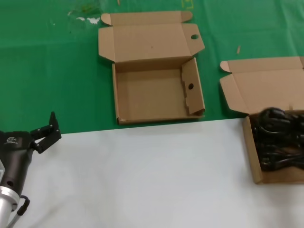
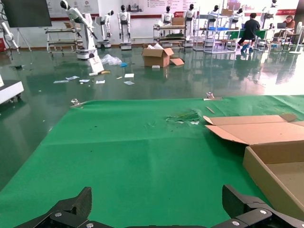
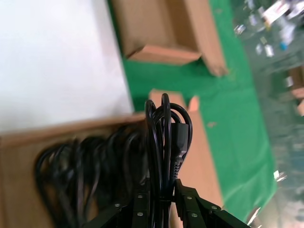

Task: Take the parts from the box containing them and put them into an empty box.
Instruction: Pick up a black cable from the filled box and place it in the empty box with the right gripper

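Observation:
Next, my right gripper releases the black cord bundle on the middle of the empty box's bottom point(image 1: 147, 93).
The empty box point(image 1: 152, 95) lies open on the green mat at the middle back, with a round hole in its lid tab. It also shows in the left wrist view point(image 2: 273, 173) and the right wrist view point(image 3: 161, 33). The box containing the parts point(image 1: 251, 156) sits at the right edge, holding several coiled black power cords point(image 1: 278, 145). In the right wrist view my right gripper point(image 3: 161, 192) is shut on one cord bundle point(image 3: 164, 137), held above that box point(image 3: 204, 142) and the other cords point(image 3: 85, 171). My left gripper point(image 1: 47, 130) is open and empty at the lower left, and also shows in the left wrist view point(image 2: 156, 204).
A white table surface point(image 1: 142, 171) covers the front half. A green mat point(image 1: 47, 61) covers the back, with small scraps point(image 1: 88, 19) at its far edge. The source box's lid point(image 1: 266, 80) lies open behind it.

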Action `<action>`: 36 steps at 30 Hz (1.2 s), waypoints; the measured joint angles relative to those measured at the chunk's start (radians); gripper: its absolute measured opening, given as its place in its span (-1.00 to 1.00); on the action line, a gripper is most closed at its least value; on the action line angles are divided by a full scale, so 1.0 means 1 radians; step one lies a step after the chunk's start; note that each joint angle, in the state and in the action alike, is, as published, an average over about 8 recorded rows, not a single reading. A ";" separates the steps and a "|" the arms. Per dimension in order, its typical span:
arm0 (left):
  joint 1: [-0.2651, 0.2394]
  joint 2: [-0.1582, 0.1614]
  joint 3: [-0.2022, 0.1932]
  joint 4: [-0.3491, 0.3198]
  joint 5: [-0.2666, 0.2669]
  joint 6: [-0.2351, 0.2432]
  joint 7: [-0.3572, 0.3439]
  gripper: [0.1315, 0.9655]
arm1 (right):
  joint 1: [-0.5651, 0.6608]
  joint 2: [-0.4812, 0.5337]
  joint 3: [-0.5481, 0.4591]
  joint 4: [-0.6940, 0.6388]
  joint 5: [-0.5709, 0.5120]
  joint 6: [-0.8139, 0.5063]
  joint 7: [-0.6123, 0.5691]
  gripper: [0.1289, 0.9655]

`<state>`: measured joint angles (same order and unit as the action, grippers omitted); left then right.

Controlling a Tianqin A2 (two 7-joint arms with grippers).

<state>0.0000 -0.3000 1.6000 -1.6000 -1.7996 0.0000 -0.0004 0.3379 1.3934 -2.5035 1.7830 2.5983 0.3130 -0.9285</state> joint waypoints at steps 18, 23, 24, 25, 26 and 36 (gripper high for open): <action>0.000 0.000 0.000 0.000 0.000 0.000 0.000 1.00 | 0.267 -0.345 -0.128 0.008 0.029 0.044 -0.257 -0.76; 0.000 0.000 0.000 0.000 0.000 0.000 0.000 1.00 | 0.380 -0.502 -0.201 -0.098 0.057 0.014 -0.346 -0.76; 0.000 0.000 0.000 0.000 0.000 0.000 0.000 1.00 | 0.398 -0.533 -0.211 -0.122 0.066 0.006 -0.366 -0.76; 0.000 0.000 0.000 0.000 0.000 0.000 0.000 1.00 | 0.413 -0.562 -0.218 -0.144 0.075 -0.001 -0.385 -0.76; 0.000 0.000 0.000 0.000 0.000 0.000 0.000 1.00 | 0.425 -0.591 -0.225 -0.166 0.085 -0.009 -0.405 -0.76; 0.000 0.000 0.000 0.000 0.000 0.000 0.000 1.00 | 0.484 -0.760 -0.247 -0.339 0.145 -0.067 -0.536 -0.76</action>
<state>0.0000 -0.3000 1.6000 -1.6000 -1.7997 0.0000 -0.0003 0.8218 0.6335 -2.7504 1.4443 2.7433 0.2462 -1.4645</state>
